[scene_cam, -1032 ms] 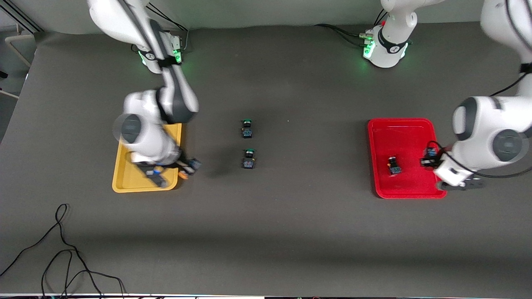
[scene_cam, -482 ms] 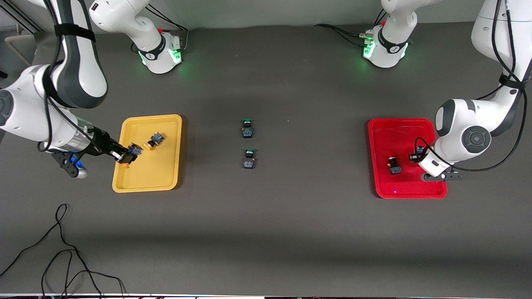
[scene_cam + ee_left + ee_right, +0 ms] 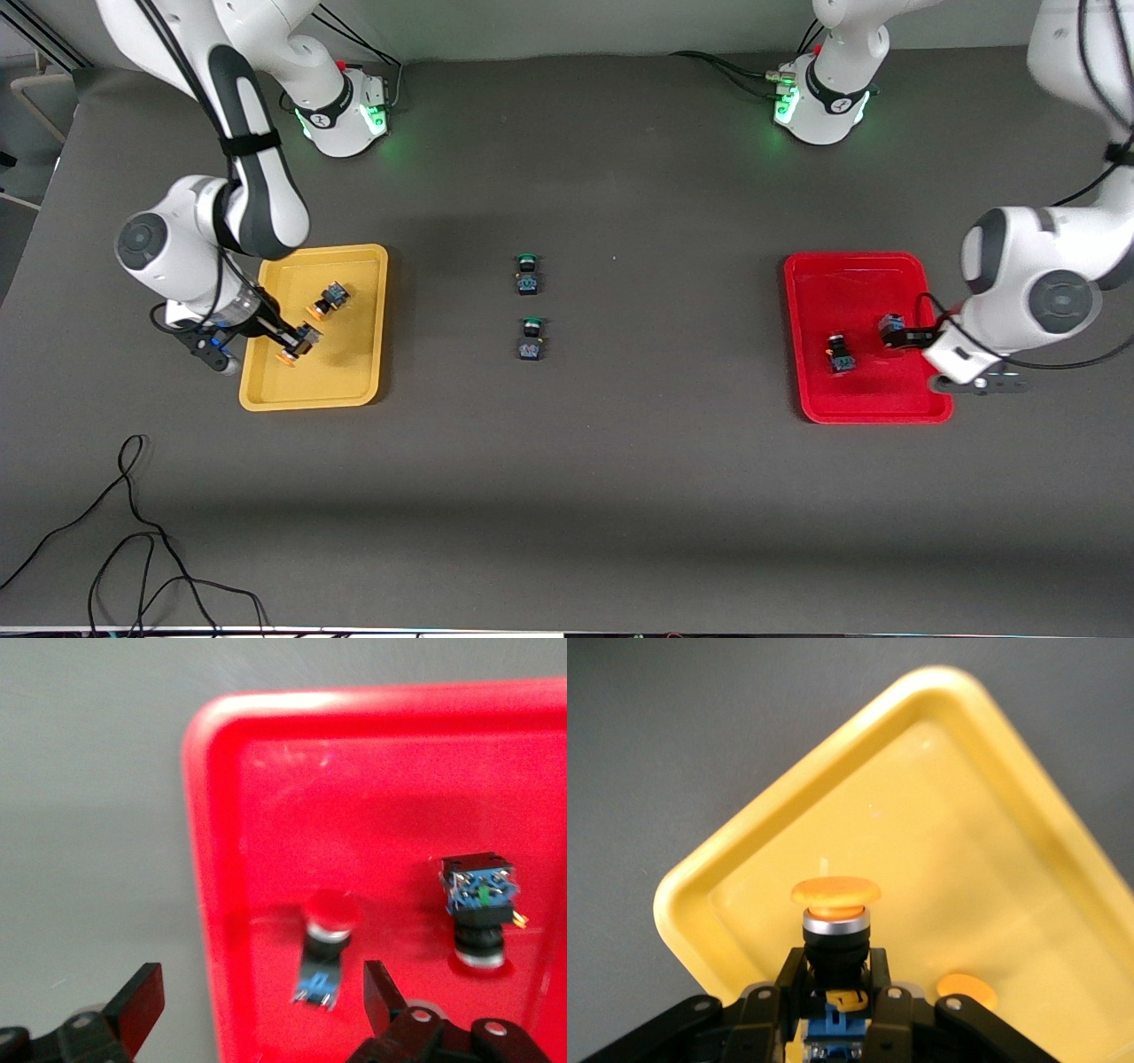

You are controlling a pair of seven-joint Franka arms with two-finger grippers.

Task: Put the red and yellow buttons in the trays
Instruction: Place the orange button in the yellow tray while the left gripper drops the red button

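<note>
My right gripper should put the yellow-capped button, now held just over the yellow tray, down between the second yellow button and the yellow tray's front edge (image 3: pixel 337 363) (image 3: pixel 796 920).
My right gripper (image 3: pixel 299 341) (image 3: pixel 837 967) is shut on a yellow-capped button (image 3: pixel 288 355) (image 3: pixel 834 893) and holds it just over the yellow tray (image 3: pixel 341 377) (image 3: pixel 966 815). A second yellow button (image 3: pixel 328 301) (image 3: pixel 966 989) lies in that tray. My left gripper (image 3: pixel 897 337) (image 3: pixel 261 992) stands open low over the red tray (image 3: pixel 850 283) (image 3: pixel 354 771). A red-capped button (image 3: pixel 889 325) (image 3: pixel 323 943) rests in the tray, below and just beyond the spread fingers. Another red button (image 3: pixel 839 352) (image 3: pixel 478 904) lies in the same tray.
Two green-capped buttons (image 3: pixel 527 273) (image 3: pixel 531 339) sit on the dark table midway between the trays. A black cable (image 3: pixel 133 532) loops near the front edge at the right arm's end.
My left gripper has opened and let go of the red button in the red tray. My right arm has swung about with the yellow button, which stays gripped over the yellow tray.
</note>
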